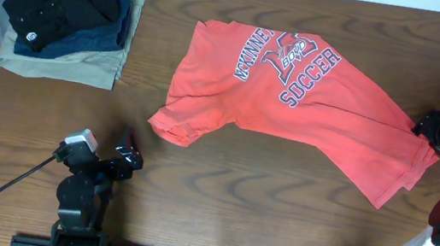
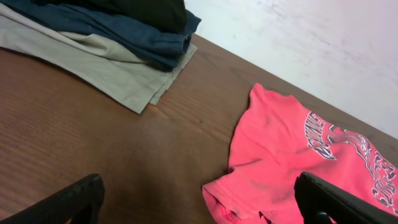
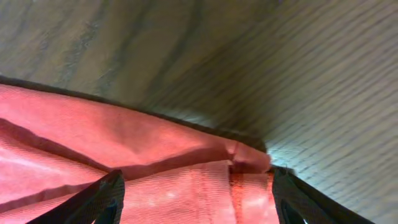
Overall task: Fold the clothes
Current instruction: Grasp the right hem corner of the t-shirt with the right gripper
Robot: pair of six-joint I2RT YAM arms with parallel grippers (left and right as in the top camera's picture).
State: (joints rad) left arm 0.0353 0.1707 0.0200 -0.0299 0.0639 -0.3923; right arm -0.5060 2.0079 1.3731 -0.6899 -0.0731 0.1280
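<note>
The coral-red T-shirt is next for my left gripper, which should go to it and close on its sleeve's outer corner (image 1: 155,121) (image 2: 208,189), the corner nearest that gripper.
The clothes are a coral-red T-shirt (image 1: 293,90) lying crumpled on the wooden table, with its dark blue lettering facing up. My right gripper (image 1: 434,132) is at the shirt's right edge. In the right wrist view its jaws (image 3: 196,199) stand apart on either side of the hem of the shirt (image 3: 93,143), with fabric between them. My left gripper (image 1: 127,159) is raised above the table near the front left, open and empty. In the left wrist view the gripper (image 2: 199,208) points at a sleeve of the shirt (image 2: 292,155), a short way off.
A stack of folded black, navy and khaki garments (image 1: 66,19) sits at the back left corner and also shows in the left wrist view (image 2: 112,37). The left arm's cable trails toward the table's front edge.
</note>
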